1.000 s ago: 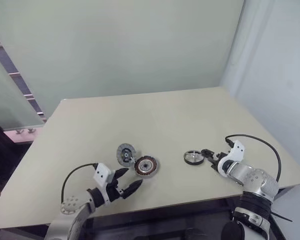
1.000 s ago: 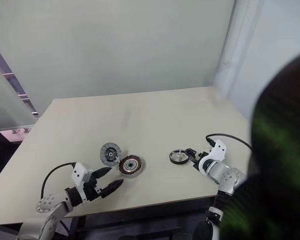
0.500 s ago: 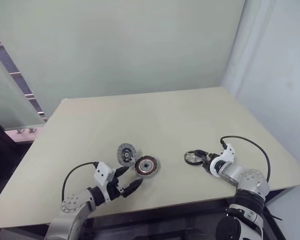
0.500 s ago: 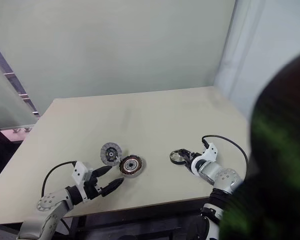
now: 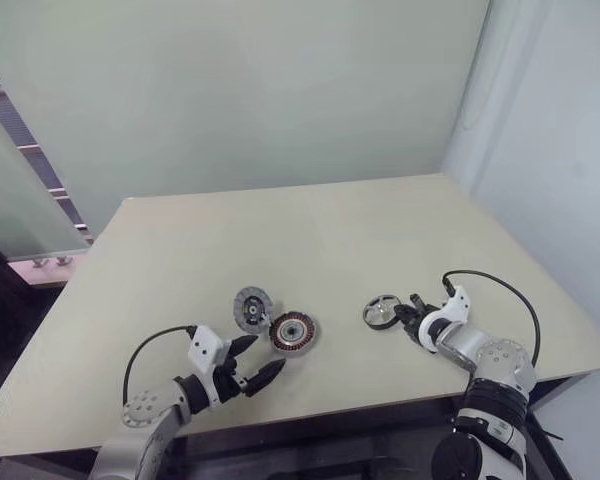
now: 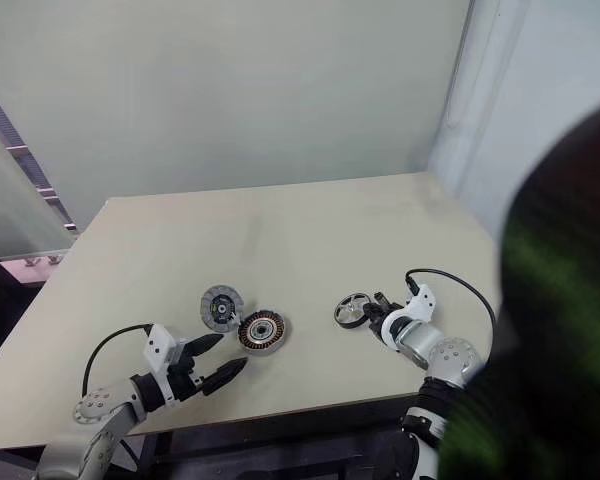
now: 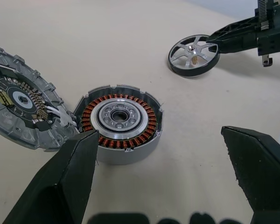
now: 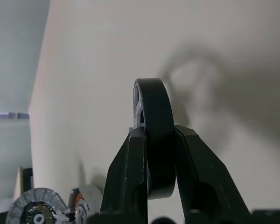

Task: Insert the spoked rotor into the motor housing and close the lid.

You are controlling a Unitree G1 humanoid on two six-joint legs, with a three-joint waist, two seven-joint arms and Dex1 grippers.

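Next, my right gripper lets go of the spoked rotor over the copper windings of the motor housing (image 5: pixel 292 331) (image 8: pixel 81 211), centred on the silvery middle part of the housing.
The spoked rotor (image 5: pixel 382 312), a dark rim with silvery spokes, is on the right of the table, and my right gripper (image 5: pixel 401 313) is shut on its rim. In the right wrist view the rim (image 8: pixel 151 107) stands edge-on between the two fingers (image 8: pixel 130 158). The motor housing (image 5: pixel 293 331), with copper windings round a silvery hub, sits left of centre. The grey lid (image 5: pixel 252 308) lies against its far left side. My left gripper (image 5: pixel 265 357) hovers open just in front of the housing (image 7: pixel 119 121), holding nothing.
The beige table (image 5: pixel 330 230) has a pale wall behind it and a corner at the right. Its front edge runs in front of both grippers. A black cable (image 5: pixel 500 290) loops over my right wrist.
My right gripper has shut on the rotor's rim, and its wrist has rolled. The rotor has shifted a little to the left and tipped up. The left arm has kept still.
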